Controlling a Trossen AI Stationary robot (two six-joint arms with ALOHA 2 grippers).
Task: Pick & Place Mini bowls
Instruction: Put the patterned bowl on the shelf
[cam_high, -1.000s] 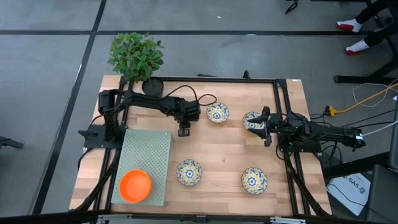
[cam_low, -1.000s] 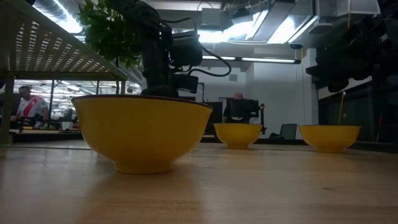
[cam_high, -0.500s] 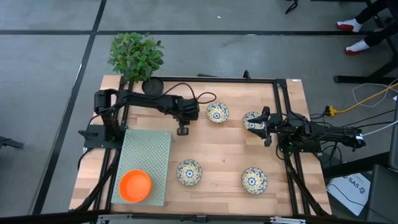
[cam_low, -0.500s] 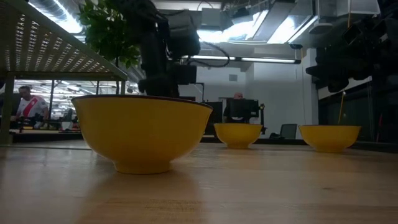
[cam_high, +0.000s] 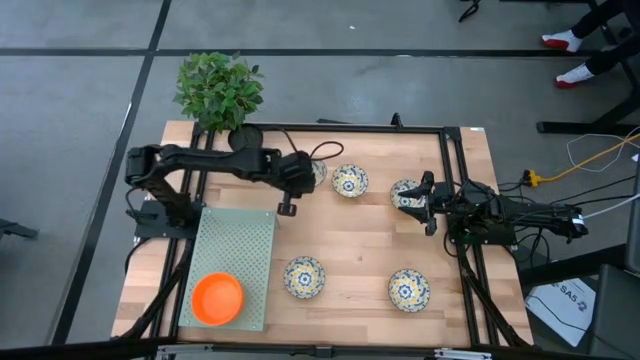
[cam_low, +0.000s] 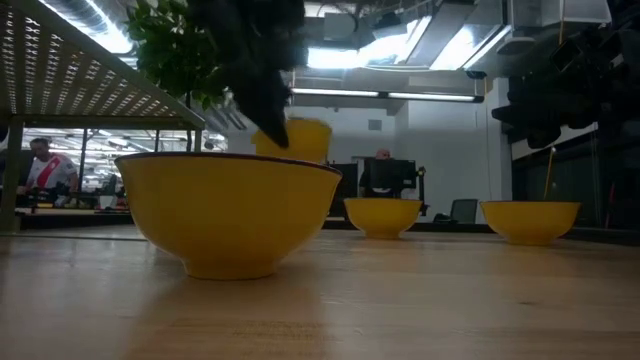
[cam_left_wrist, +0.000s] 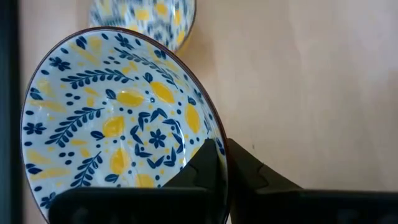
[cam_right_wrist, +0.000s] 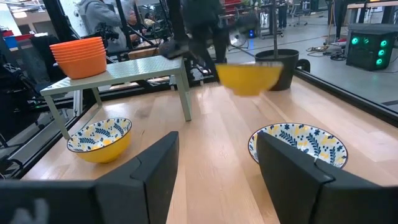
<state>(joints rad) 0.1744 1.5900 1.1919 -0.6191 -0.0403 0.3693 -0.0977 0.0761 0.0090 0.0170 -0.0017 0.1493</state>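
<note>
Next, I release the floral bowl, now above the table's far middle, on the green perforated rack's far half (cam_high: 237, 233), behind the stacked orange bowls, with my left gripper.
My left gripper (cam_left_wrist: 222, 149) is shut on a floral mini bowl (cam_left_wrist: 118, 124), which shows as a blurred yellow shape (cam_low: 292, 140) above the table in the low view, near the table's far middle (cam_high: 316, 172). Another floral bowl (cam_high: 350, 181) rests on its base just right of it. My right gripper (cam_high: 420, 198) is open, low over the right side beside a floral bowl (cam_right_wrist: 298, 146) and touching nothing. Two more floral bowls (cam_high: 304, 276) (cam_high: 409, 288) sit near the front edge. Orange bowls (cam_high: 218, 298) are stacked on a green perforated rack (cam_high: 240, 240). My left gripper holds the floral bowl by its rim (cam_left_wrist: 214, 134), with one finger (cam_left_wrist: 205, 171) inside the bowl and the other (cam_left_wrist: 252, 174) outside its wall. The fingers come from above, pointing down. The bowl is lifted clear of the table, its opening facing up.
A potted plant (cam_high: 218, 90) with a black pot (cam_high: 245, 137) stands at the far left corner. A black frame (cam_high: 450, 160) runs along the far and right sides. Bare wood (cam_high: 350, 235) lies in the table's middle. People show in the room beyond the table.
My left arm has swung, its elbow moving toward the table's left edge, and its gripper has drifted slightly left and toward the far edge. The held bowl now shows above the near bowl's rim in the low view, where only the dark gripper showed before.
</note>
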